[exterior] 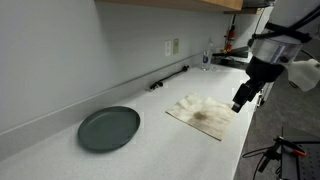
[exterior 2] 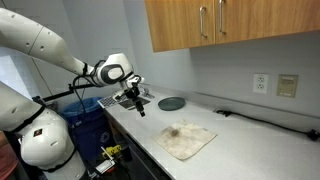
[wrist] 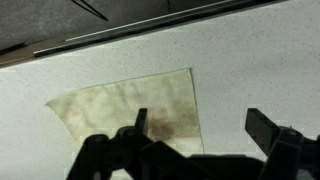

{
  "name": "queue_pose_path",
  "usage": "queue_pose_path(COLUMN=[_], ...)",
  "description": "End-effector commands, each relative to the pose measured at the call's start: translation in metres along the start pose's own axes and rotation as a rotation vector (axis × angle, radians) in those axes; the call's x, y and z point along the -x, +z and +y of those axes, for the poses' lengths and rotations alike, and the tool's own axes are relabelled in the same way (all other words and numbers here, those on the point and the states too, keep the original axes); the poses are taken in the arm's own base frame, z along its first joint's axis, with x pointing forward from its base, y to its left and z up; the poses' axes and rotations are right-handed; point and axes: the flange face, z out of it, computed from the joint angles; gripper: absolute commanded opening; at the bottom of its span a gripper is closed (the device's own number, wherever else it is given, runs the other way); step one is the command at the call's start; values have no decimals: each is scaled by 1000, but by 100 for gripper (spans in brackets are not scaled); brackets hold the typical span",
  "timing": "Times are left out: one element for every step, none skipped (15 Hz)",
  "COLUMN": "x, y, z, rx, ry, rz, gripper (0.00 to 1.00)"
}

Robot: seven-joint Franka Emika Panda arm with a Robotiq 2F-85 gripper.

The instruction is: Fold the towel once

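The towel's near corner (exterior: 219, 137) (wrist: 187, 76) is close to the counter's edge and the brownish stain. My gripper goes there next and closes on it.
The towel (exterior: 203, 114) is a cream-beige cloth with a dark brownish stain, lying flat on the white counter (exterior: 160, 145). It also shows in the other exterior view as the towel (exterior 2: 187, 139) and in the wrist view as the towel (wrist: 130, 110). My gripper (exterior: 243, 100) hovers above the counter beside one edge of the cloth, apart from it. In the wrist view the gripper (wrist: 200, 125) stands open with nothing between its fingers; one finger lies over the stained part, the other over bare counter.
A round dark grey plate (exterior: 109, 128) rests on the counter beyond the towel, also seen as the plate (exterior 2: 172, 103). A thin dark rod (exterior: 170, 77) lies along the wall. Wooden cabinets (exterior 2: 225, 25) hang overhead. A blue bin (exterior 2: 85, 115) stands beside the counter end.
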Motion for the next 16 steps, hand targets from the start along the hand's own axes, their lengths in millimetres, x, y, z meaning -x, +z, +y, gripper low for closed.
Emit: queue_pose_path(x=[-6, -5, -5, -5, -6, -7, -8, -11, -13, -15, -18, -20, -23, -27, -31, -35], y=[31, 41, 49, 58, 66, 75, 83, 90, 98, 104, 111, 118, 124, 131, 137, 144], z=[-1, -1, -1, 0, 1, 3, 5, 7, 8, 8, 8, 7, 7, 6, 5, 5], rx=[-2, 1, 5, 16, 26, 42, 55, 68, 78, 89, 97, 104, 111, 116, 122, 127], ry=[44, 51, 58, 66, 71, 76, 80, 88, 99, 111, 123, 138, 154, 181, 207, 232], rz=[1, -3, -9, -15, -19, -25, -30, -32, -37, -41, -45, -53, -55, -59, -65, -71], gripper=[100, 100, 100, 100, 100, 100, 100, 100, 100, 100, 100, 100, 100, 100, 100, 100])
